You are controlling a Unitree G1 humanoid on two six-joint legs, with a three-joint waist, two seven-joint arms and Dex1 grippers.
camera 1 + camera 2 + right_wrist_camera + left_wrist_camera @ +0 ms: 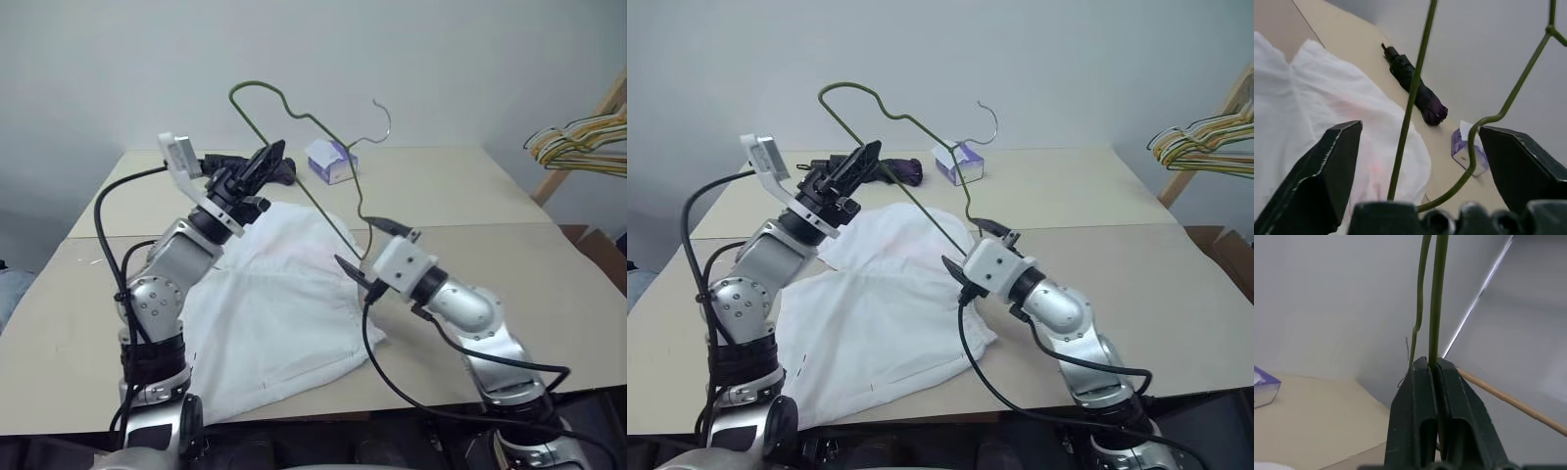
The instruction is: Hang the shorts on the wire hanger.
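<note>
My left gripper is midway along the hanger's long bar. Next, my right gripper grabs the hanger's lower corner [362, 258] before the other end goes into the shorts' waist.
The wire hanger [323, 127], thin olive-green metal, is held up in the air over the table. My left gripper [271, 155] is shut on its wire, and the left wrist view shows the wire pinched between the black fingers [1431, 363]. My right gripper [370, 245] stands open at the hanger's lower right corner. The wire [1409, 98] runs through the gap between its fingers without being clamped. The white shorts [284, 304] lie spread flat on the table below both grippers, and part of them is hidden behind my left arm.
A white-and-purple tissue box [331, 160] stands at the back of the beige table [529, 264]. A folded dark umbrella [1415, 90] lies beside it. A bunch of coloured hangers [578, 142] hangs on a wooden rack at the far right.
</note>
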